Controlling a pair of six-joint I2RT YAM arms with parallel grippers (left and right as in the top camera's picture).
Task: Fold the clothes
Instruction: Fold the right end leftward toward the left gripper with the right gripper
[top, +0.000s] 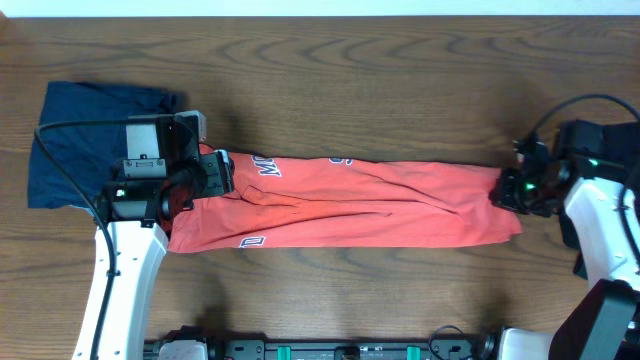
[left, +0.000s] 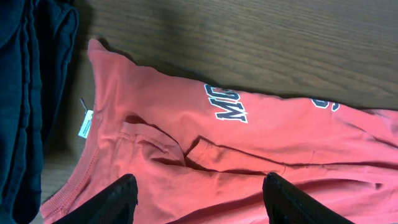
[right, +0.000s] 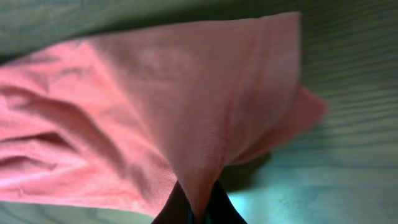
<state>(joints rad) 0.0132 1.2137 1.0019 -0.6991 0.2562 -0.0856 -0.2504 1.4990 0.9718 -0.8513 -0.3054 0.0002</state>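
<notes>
The hem end will go down from my hand on the red cloth (top: 407, 194), in the space that lies between the lettering and my right gripper.
A red shirt (top: 350, 200) with dark lettering lies stretched in a long band across the middle of the wooden table. My left gripper (left: 196, 199) is open above its collar end, at the left of the overhead view (top: 215, 172), with the red cloth (left: 249, 137) lying flat on the table well below the fingers. My right gripper (right: 198, 208) is shut on the hem end of the red shirt (right: 186, 112), at the right of the overhead view (top: 512, 190). The cloth rises from the table into its jaws.
A folded dark blue garment (top: 85, 140) lies at the far left of the table, beside the shirt's collar, and shows in the left wrist view (left: 31, 93). A white tag (left: 85, 123) hangs at the collar. Bare wood table (top: 380, 80) surrounds the shirt.
</notes>
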